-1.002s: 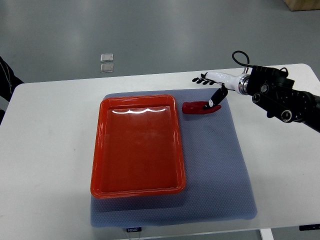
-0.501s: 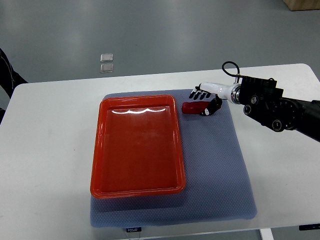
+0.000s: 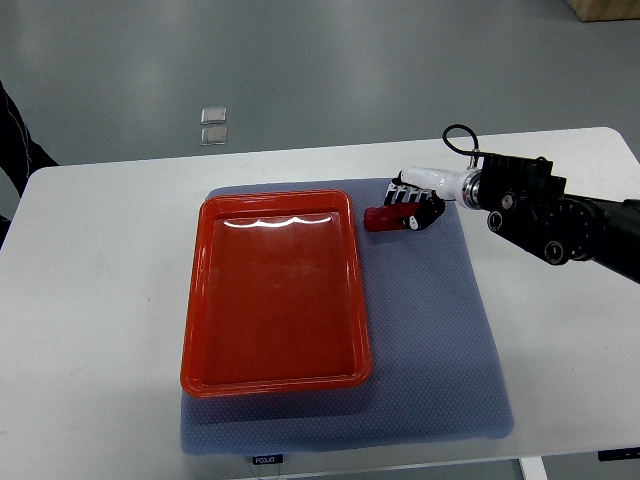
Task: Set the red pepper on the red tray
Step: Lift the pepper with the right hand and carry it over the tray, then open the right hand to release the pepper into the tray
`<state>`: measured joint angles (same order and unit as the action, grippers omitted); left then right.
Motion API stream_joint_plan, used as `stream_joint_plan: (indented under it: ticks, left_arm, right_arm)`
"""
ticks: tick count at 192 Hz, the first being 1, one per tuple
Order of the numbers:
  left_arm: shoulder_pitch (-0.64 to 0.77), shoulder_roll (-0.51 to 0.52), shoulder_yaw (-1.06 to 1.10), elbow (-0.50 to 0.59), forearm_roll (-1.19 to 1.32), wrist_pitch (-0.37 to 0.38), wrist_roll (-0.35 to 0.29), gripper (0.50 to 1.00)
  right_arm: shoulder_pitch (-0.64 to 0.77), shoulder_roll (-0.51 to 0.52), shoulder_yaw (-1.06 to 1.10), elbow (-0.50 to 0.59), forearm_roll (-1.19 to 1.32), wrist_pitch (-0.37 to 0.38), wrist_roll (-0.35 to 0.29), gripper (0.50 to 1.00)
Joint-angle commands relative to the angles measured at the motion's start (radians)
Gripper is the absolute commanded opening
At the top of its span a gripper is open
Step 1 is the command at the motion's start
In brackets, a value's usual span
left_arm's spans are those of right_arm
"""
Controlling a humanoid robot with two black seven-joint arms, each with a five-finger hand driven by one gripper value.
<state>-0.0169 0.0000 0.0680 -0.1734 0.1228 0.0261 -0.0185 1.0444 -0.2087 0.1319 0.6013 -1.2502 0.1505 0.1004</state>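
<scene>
My right gripper is going to let go of the red pepper near the middle of the empty red tray (image 3: 262, 280).
The red pepper (image 3: 381, 218) lies on the blue-grey mat (image 3: 440, 330), just right of the red tray's far right corner. My right hand (image 3: 412, 207) reaches in from the right edge and its dark fingers are curled over the pepper's right half, hiding that end. Only the pepper's left end shows. The red tray (image 3: 275, 375) sits empty on the mat's left part, long side running away from me. My left arm is out of view.
The mat lies on a white table (image 3: 100, 330). Two small clear squares (image 3: 213, 124) lie on the grey floor beyond the table's far edge. A dark shape (image 3: 14, 140) shows at the left edge.
My right hand slid left over the pepper and its fingers closed down around it. The pepper has barely moved on the mat.
</scene>
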Motion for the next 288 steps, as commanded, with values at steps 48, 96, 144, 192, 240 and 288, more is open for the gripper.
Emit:
stream_joint_plan:
  ticks: [48, 96, 144, 192, 240, 288]
  left_arm:
    - [0.0, 0.0, 0.0, 0.0, 0.0, 0.0, 0.0, 1.0]
    - [0.0, 0.0, 0.001, 0.0, 0.0, 0.0, 0.0, 1.0]
    - [0.0, 0.0, 0.0, 0.0, 0.0, 0.0, 0.0, 1.0]
    - [0.0, 0.0, 0.001, 0.0, 0.0, 0.0, 0.0, 1.0]
    - [0.0, 0.0, 0.0, 0.0, 0.0, 0.0, 0.0, 1.0]
    - [0.0, 0.0, 0.0, 0.0, 0.0, 0.0, 0.0, 1.0]
  right_arm:
    - [0.019, -0.006, 0.008, 0.002, 0.005, 0.007, 0.005, 0.5]
    - [0.068, -0.02, 0.026, 0.009, 0.048, 0.024, 0.062, 0.5]
    - [0.16, -0.064, 0.025, 0.123, 0.118, 0.15, 0.246, 0.5]
    - [0.166, -0.052, 0.011, 0.353, 0.089, 0.15, 0.265, 0.5]
    - [0.105, 0.061, -0.002, 0.365, -0.109, 0.066, 0.24, 0.5]
    - [0.068, 0.106, -0.09, 0.35, -0.141, -0.02, 0.162, 0.5]
